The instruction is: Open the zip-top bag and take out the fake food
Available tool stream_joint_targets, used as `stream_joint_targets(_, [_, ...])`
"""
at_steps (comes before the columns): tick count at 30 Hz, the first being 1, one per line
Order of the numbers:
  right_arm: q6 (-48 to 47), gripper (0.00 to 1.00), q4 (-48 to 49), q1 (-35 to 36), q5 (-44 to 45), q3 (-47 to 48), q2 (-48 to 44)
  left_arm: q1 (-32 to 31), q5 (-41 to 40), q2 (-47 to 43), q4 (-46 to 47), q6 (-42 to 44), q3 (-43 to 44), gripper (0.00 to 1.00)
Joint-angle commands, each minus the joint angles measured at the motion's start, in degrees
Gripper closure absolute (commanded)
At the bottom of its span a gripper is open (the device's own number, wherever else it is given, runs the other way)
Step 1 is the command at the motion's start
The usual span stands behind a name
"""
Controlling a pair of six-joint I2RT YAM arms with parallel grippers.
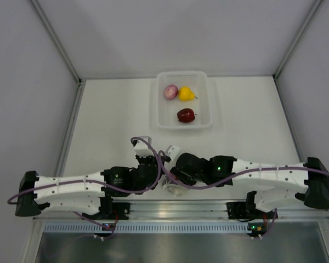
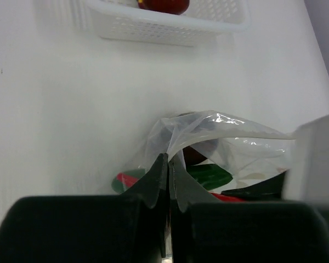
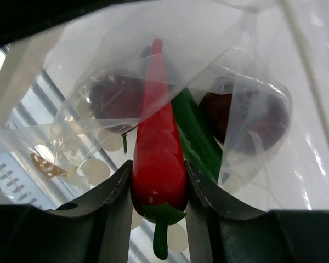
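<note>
I need to use my right gripper to let go of the red chili, still inside the polka-dot bag, in the basket (image 1: pixel 199 103), between the yellow pear and the nearest side.
The see-through polka-dot zip-top bag (image 2: pixel 230 145) (image 1: pixel 172 189) lies near the table's front edge between my arms. My left gripper (image 2: pixel 169 164) is shut on the bag's rim and holds it up. My right gripper (image 3: pixel 159 181) reaches inside the bag and is shut on the red chili (image 3: pixel 159 159). A green cucumber (image 3: pixel 194 134) and two dark purple pieces (image 3: pixel 112 98) lie in the bag (image 3: pixel 252 66) behind the chili. The pinkish onion (image 1: pixel 170 91), yellow pear (image 1: pixel 186 93) and dark red apple (image 1: pixel 186 115) sit in the white mesh basket (image 1: pixel 160 104).
The basket stands at the back middle of the table; its near wall (image 2: pixel 164 27) shows at the top of the left wrist view. Grey walls enclose the table on three sides. A metal rail (image 1: pixel 181 208) runs along the front edge.
</note>
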Motion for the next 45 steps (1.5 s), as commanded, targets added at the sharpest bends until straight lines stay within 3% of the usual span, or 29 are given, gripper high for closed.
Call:
stream_joint_targets(1, [0.6, 1.0, -4.4, 2.0, -0.8, 7.0, 4.4, 0.1, 2.0, 2.0, 0.4, 8.1, 5.8, 1.0])
stream_joint_targets(6, [4.3, 1.0, -2.9, 2.2, 0.0, 10.8, 7.3, 0.1, 5.6, 1.1, 3.1, 10.6, 4.5, 1.0])
stream_joint_targets(9, [7.1, 1.0, -3.2, 2.3, 2.8, 12.4, 8.9, 0.1, 8.6, -2.6, 10.6, 12.8, -0.1, 1.0])
stream_joint_targets(13, [8.4, 1.0, -3.4, 2.3, 4.0, 12.1, 6.5, 0.1, 7.8, -5.8, 13.4, 13.4, -3.0, 1.0])
stream_joint_targets(16, [7.8, 1.0, -5.5, 2.3, 1.9, 11.5, 2.5, 0.1, 3.2, -6.7, 10.9, 11.6, -3.9, 1.0])
stream_joint_targets(19, [7.2, 1.0, -7.9, 2.3, -0.5, 9.9, -3.0, 0.1, -2.2, -7.3, 3.2, 3.5, -3.8, 1.0])
stream_joint_targets(27, [1.2, 1.0, -13.6, 2.3, -9.5, 6.7, -15.1, 0.2, -7.1, -8.3, -6.1, -6.2, -3.3, 1.0])
stream_joint_targets(33, [1.5, 1.0, -10.5, 2.2, 2.2, 7.2, -25.0, 0.6, -8.7, -8.1, -11.0, -10.4, -2.4, 1.0])
stream_joint_targets(37, [4.7, 1.0, -7.2, 2.0, 22.1, 9.2, -28.1, 0.9, -8.2, -8.1, -11.1, -11.1, -2.9, 1.0])
stream_joint_targets(40, [4.1, 1.0, -2.8, 0.9, 29.5, 10.4, -27.2, 1.0, -7.7, -8.0, -11.0, -11.0, -3.0, 1.0])
stream_joint_targets(43, [2.2, 1.0, -0.9, -4.3, 28.7, 13.4, -22.6, 1.0, -7.2, -8.0, -11.0, -11.3, -3.1, 1.0])
stream_joint_targets(45, [2.4, 1.0, 0.4, -14.5, 21.8, 14.8, -18.3, 1.0, -7.1, -8.1, -11.0, -11.4, -3.1, 1.0])
